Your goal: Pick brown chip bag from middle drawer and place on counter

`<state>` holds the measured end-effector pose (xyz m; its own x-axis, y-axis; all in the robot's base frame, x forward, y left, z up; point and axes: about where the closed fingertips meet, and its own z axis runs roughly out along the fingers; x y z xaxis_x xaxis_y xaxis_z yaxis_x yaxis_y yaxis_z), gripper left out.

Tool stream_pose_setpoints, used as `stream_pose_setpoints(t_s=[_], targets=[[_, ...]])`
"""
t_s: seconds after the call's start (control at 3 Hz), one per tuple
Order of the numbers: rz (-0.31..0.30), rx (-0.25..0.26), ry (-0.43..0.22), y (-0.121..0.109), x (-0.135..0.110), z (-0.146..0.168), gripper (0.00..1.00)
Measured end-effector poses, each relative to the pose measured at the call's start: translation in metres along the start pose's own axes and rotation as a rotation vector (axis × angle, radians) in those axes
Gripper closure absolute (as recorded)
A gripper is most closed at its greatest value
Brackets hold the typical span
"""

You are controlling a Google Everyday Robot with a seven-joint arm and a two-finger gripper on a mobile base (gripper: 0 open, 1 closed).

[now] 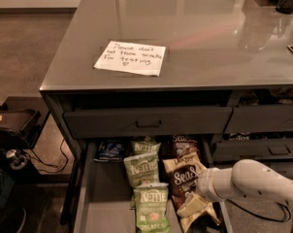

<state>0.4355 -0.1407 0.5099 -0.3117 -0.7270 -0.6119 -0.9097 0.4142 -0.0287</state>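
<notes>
My gripper is to close on the brown chip bag's side edge (197, 176) nearest the white arm, slightly below the bag's cream top band.
The brown chip bag (182, 176), dark brown with a cream top band and white "Sea Salt" script, lies in the open middle drawer (102, 200), right of centre. A second brown bag (184, 144) lies behind it. My gripper (193, 206) is at the end of the white arm (253, 181), which comes in from the right. It is low inside the drawer, at the bag's right side. The wrist covers the bag's right edge. The counter (200, 33) above carries a white handwritten note (130, 58).
Three green Kettle bags (142, 169) lie in a row down the drawer's middle, and a small dark blue bag (109, 150) lies at the back left. A shut drawer with a bar handle (149, 123) sits above. More drawers (263, 149) are on the right.
</notes>
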Motion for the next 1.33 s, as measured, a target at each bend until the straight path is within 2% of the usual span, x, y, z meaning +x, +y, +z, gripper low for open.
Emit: stream_pose_setpoints(t_s=[0.33, 0.67, 1.0, 1.33], targets=[[-0.034, 0.050, 0.002, -0.005, 0.008, 0.004, 0.00], [-0.092, 0.120, -0.001, -0.022, 0.016, 0.017, 0.00], [-0.118, 0.164, -0.002, -0.040, 0.022, 0.032, 0.00], [-0.116, 0.190, 0.022, -0.055, 0.033, 0.048, 0.00]])
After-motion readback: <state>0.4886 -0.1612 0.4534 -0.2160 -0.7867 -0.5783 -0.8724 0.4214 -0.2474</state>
